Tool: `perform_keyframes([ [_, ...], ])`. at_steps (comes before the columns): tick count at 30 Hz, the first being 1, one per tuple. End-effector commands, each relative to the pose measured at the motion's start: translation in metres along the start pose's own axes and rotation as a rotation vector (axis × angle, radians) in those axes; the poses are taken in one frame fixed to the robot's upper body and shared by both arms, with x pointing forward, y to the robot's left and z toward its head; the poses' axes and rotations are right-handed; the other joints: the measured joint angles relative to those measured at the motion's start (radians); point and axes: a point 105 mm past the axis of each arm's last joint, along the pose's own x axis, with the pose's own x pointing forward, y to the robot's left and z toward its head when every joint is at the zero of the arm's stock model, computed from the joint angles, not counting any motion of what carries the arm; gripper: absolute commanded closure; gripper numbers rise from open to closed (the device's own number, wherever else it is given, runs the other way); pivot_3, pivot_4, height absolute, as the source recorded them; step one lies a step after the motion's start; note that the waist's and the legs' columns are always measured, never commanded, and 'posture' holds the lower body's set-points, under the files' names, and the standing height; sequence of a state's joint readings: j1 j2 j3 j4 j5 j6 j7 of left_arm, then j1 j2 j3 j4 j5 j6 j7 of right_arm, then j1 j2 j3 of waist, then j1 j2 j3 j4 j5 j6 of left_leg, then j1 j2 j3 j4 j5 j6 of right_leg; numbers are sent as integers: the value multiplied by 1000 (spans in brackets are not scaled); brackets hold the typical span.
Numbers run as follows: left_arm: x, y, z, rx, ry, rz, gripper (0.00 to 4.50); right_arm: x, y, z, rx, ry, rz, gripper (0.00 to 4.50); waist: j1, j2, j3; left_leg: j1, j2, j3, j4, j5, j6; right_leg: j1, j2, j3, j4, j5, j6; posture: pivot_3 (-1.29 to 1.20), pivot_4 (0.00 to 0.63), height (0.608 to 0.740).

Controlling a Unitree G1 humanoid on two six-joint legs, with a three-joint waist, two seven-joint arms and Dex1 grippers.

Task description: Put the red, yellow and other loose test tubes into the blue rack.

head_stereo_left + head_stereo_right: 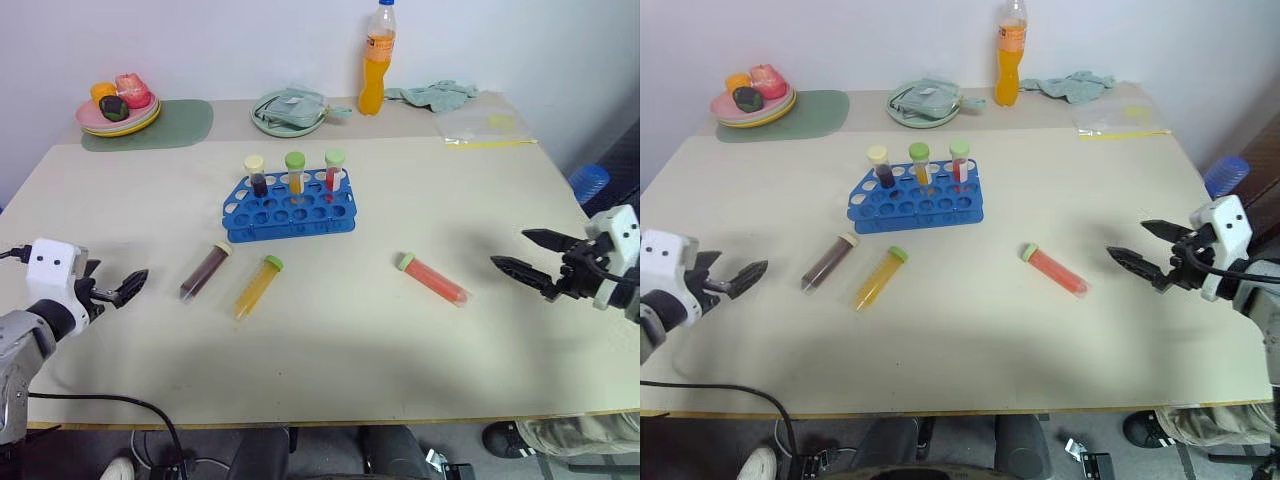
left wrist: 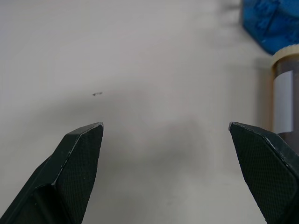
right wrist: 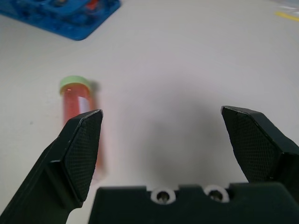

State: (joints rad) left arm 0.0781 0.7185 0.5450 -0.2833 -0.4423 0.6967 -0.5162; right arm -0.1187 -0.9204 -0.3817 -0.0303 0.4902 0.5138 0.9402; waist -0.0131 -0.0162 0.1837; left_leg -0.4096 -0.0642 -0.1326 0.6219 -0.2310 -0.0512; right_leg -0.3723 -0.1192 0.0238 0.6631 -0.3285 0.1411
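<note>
I will move my right gripper to the red test tube next and close it on the middle of its body (image 1: pixel 437 281), below the green cap.
The blue rack (image 1: pixel 290 205) stands mid-table with three capped tubes upright in its back row. Three loose test tubes lie in front of it: a dark brown one with a cream cap (image 1: pixel 205 271), a yellow one with a green cap (image 1: pixel 258 286) and a red one with a green cap (image 1: pixel 434 278). My left gripper (image 1: pixel 130 287) hovers open left of the brown tube (image 2: pixel 284 98), apart from it. On the other side my right gripper (image 1: pixel 510 249) is open to the right of the red tube (image 3: pixel 77 100), with nothing between its fingers.
Along the back edge stand an orange drink bottle (image 1: pixel 377 60), a green plate (image 1: pixel 262 122) with a cloth on it, stacked plates of toy fruit (image 1: pixel 100 125) on a green mat (image 1: pixel 175 125), a crumpled cloth (image 1: pixel 435 95) and a plastic bag (image 1: pixel 487 127).
</note>
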Motion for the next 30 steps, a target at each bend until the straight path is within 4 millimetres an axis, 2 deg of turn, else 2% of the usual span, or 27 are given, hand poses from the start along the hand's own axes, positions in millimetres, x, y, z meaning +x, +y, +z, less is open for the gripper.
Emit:
perform_keyframes([
  [1,-8,4,9,3,-38,46,59,5,0,10,-26,-29,6,0,-1,0,0,0,0,0,0,0,0,0,0,0,0,0,0,0,150,740],
  [5,-9,0,8,1,-42,55,59,10,0,13,-35,-28,13,0,0,0,0,0,0,0,0,0,0,0,0,0,0,0,0,0,150,740],
  [9,-4,-5,19,15,-74,41,59,11,3,18,-47,-23,15,0,3,0,0,0,0,0,0,0,0,0,0,0,0,0,0,0,150,740],
  [12,2,-17,31,44,-105,-18,59,12,4,17,-68,12,-11,0,3,0,0,0,0,0,0,0,0,0,0,0,0,0,0,0,150,740],
  [14,7,-31,40,50,-137,-85,59,12,7,17,-67,26,-15,0,2,0,0,0,0,0,0,0,0,0,0,0,0,0,0,0,150,740],
  [18,17,-91,54,114,-179,-379,59,11,24,24,-55,89,8,0,2,0,0,0,0,0,0,0,0,0,0,0,0,0,0,0,150,740],
  [20,20,-108,54,128,-180,-468,59,12,30,20,-90,178,5,0,1,1,0,-1,0,0,0,0,0,0,0,0,0,0,0,0,150,740],
  [23,25,-137,49,232,-165,-608,59,20,52,26,-107,234,85,0,-4,1,0,0,-1,1,0,0,0,0,1,0,0,0,0,0,150,740],
  [27,23,-169,45,326,-202,-781,59,33,73,24,-80,355,145,0,-2,2,1,-1,-1,1,0,0,0,-1,1,0,-1,0,-1,0,150,740],
  [30,19,-195,42,354,-236,-909,59,46,80,17,-76,459,141,0,1,1,1,-1,1,1,0,0,0,-1,1,0,-1,0,-1,0,150,740],
])
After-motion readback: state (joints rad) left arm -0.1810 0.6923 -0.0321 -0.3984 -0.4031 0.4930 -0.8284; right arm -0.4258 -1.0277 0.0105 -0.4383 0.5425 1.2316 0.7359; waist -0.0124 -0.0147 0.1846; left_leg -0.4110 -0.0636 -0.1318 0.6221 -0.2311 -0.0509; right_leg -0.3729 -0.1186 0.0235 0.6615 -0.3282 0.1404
